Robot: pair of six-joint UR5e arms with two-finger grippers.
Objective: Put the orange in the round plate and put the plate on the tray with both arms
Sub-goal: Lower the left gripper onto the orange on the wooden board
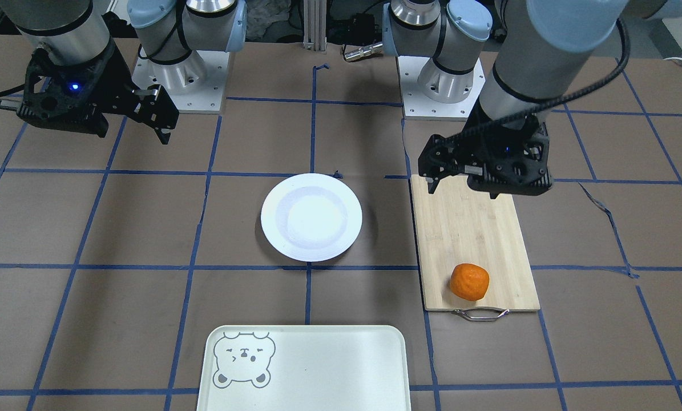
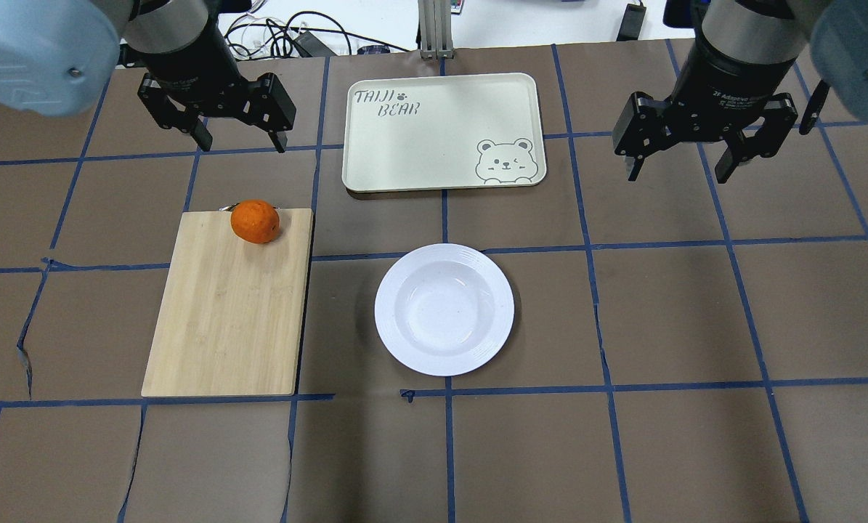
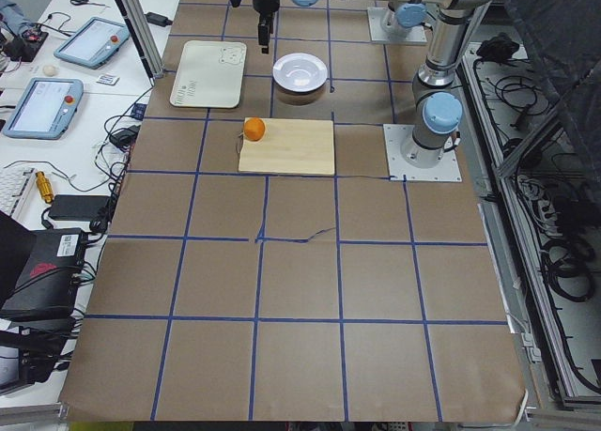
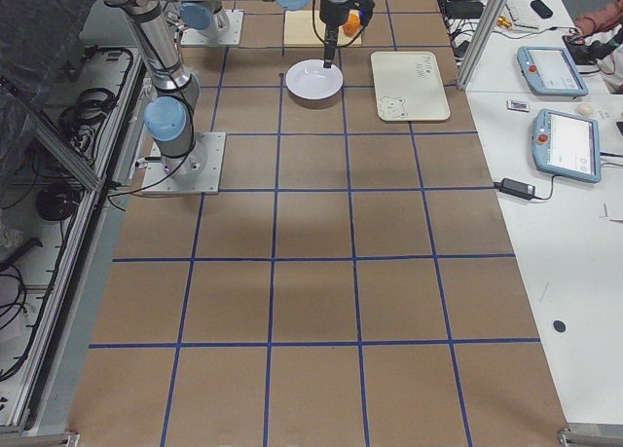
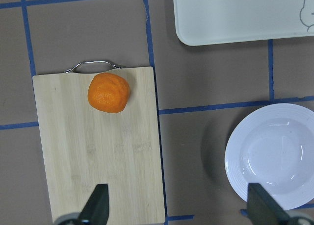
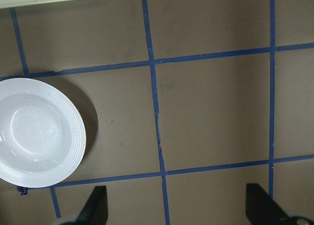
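Next, I close my left gripper around the middle of the orange (image 1: 469, 281) (image 5: 109, 92), which is lying by the bamboo cutting board's metal handle.
The orange (image 2: 255, 221) lies on a bamboo cutting board (image 2: 223, 312), at the end with the metal handle. A white round plate (image 2: 444, 309) sits empty mid-table, and the pale tray (image 2: 434, 138) with its bear drawing lies beyond it. My left gripper (image 2: 243, 144) hangs open in the air, high over the table near the board's handle end. Its wrist view looks down on the orange (image 5: 109, 92), the plate (image 5: 274, 156) and the tray (image 5: 235, 14). On the other side my right gripper (image 2: 677, 174) is open and empty too, well to the right of the plate (image 6: 37, 132).
Brown paper with a blue tape grid covers the table (image 2: 666, 319). The cutting board (image 1: 472, 240) lies between the left arm's base (image 1: 440, 85) and the orange (image 1: 469, 281). Cables and tablets sit off the table's far side (image 3: 56, 93).
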